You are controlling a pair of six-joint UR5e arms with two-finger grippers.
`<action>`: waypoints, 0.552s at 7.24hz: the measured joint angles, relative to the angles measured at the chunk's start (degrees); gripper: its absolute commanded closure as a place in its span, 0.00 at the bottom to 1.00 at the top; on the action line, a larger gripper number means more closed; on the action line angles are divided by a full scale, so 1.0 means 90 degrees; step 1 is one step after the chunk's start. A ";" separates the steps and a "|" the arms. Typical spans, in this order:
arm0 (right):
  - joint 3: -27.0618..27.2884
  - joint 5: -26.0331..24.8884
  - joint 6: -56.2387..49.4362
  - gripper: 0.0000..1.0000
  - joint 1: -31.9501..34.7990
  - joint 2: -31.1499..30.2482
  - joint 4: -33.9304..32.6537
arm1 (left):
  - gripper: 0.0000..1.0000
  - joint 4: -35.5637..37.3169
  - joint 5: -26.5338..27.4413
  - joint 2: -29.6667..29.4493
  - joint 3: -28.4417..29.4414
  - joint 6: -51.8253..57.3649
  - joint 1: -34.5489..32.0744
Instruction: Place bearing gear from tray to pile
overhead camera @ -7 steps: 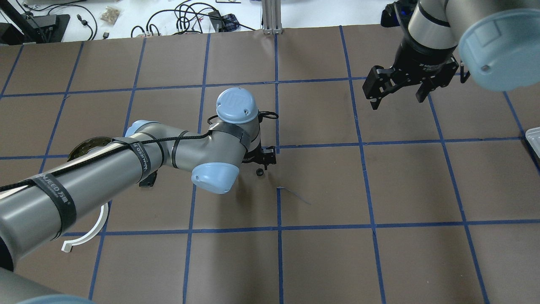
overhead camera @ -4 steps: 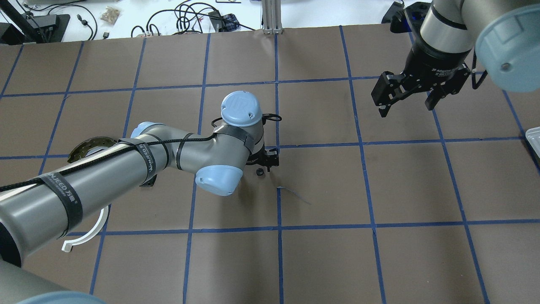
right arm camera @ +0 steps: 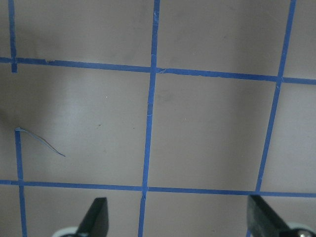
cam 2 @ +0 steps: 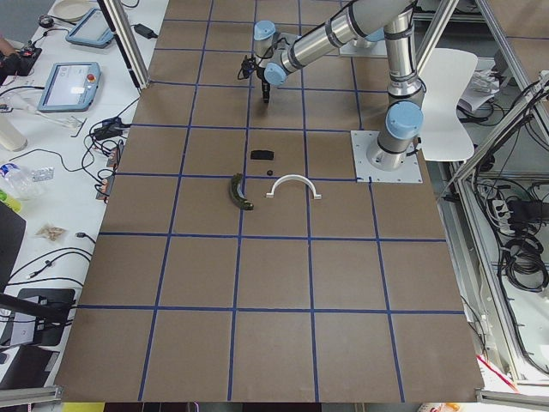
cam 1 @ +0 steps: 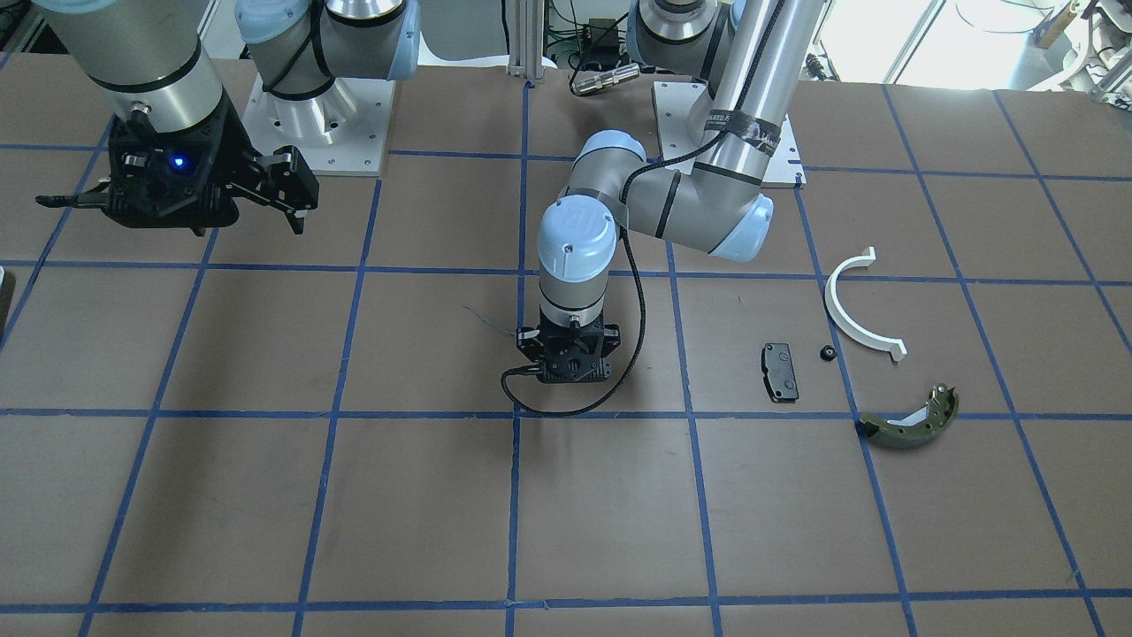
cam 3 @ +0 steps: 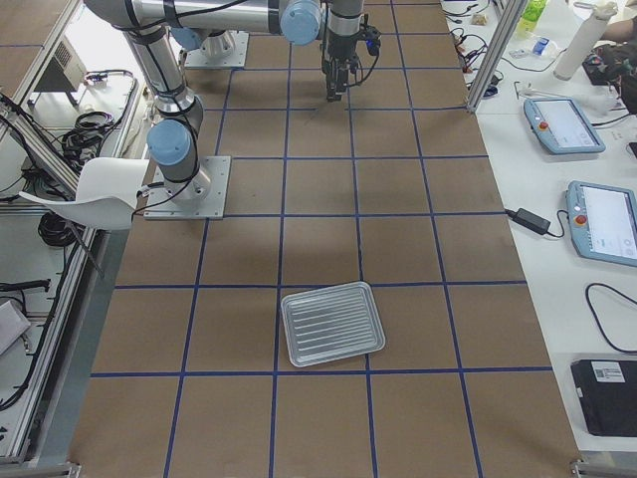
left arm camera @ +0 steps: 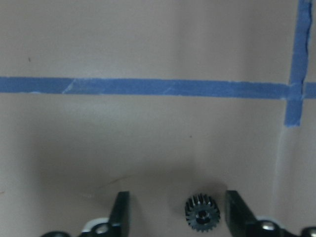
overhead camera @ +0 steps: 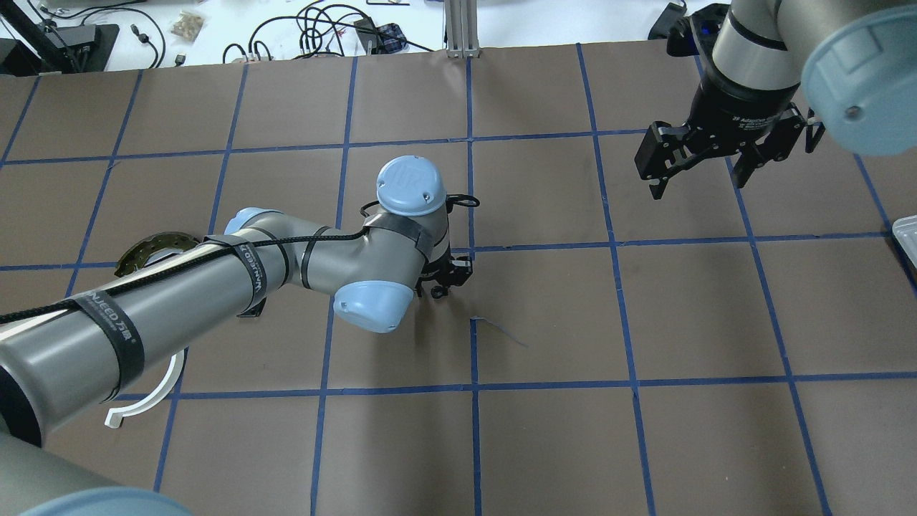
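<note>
My left gripper should first close on the gear that stands between its open fingers, then carry it over and set it free between the black pad and the tiny black part (cam 1: 801, 349).
A small black bearing gear (left arm camera: 202, 213) lies on the brown table between the open fingers of my left gripper (left arm camera: 175, 217), nearer the right finger. That gripper (overhead camera: 445, 276) points straight down at the table's middle, also seen in the front view (cam 1: 569, 370). The pile lies by my left arm: a black pad (cam 1: 779, 372), a white half-ring (cam 1: 856, 310) and an olive brake shoe (cam 1: 911, 423). My right gripper (overhead camera: 706, 168) hangs open and empty above the table, far from the gear.
The metal tray (cam 3: 332, 323) lies at the table's right end; its corner shows in the overhead view (overhead camera: 906, 233). A tiny black part (cam 1: 829, 354) sits between pad and half-ring. My left forearm (overhead camera: 179, 301) hides the pad and part of the brake shoe (overhead camera: 147, 251) from overhead.
My left gripper has shifted slightly to the right and come over the gear, its fingers now on either side of it. My right gripper has moved a little to the right and away.
</note>
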 measured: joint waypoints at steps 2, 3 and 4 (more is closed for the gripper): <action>0.0065 -0.0033 -0.0022 0.00 -0.0002 -0.0013 -0.0025 | 1.00 0.0048 0.0015 0.0025 0.0017 0.0040 0.0018; 0.0061 -0.0023 -0.0028 0.00 -0.0005 -0.0045 -0.0025 | 1.00 0.0063 0.0038 0.0084 0.0026 0.0078 0.0043; 0.0088 -0.0035 -0.0038 0.00 -0.0006 -0.0058 -0.0010 | 1.00 0.0041 0.0112 0.0209 0.0016 0.0114 0.0101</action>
